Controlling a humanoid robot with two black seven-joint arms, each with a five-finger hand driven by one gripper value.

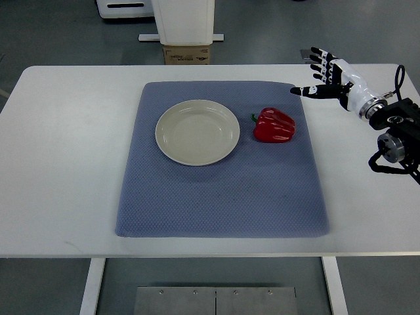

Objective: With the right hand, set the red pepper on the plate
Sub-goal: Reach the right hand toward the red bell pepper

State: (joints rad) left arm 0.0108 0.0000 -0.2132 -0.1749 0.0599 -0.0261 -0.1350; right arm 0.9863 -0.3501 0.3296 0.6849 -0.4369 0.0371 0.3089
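My right gripper will next close on the thick body [281, 125] of the red pepper, toward the end opposite its green stem.
A red pepper [274, 125] with a green stem lies on its side on a blue-grey mat [223, 190], just right of a round cream plate [197, 132]. The plate holds nothing. My right hand [323, 73] is over the white table at the mat's far right corner, above and to the right of the pepper, apart from it. Its fingers are spread and hold nothing. The left arm does not show.
The white table [59, 164] carries the mat in its middle. Beyond the far edge stand a white post with a cardboard box [187, 52] at its foot. The table's front edge runs across the lower part of the view.
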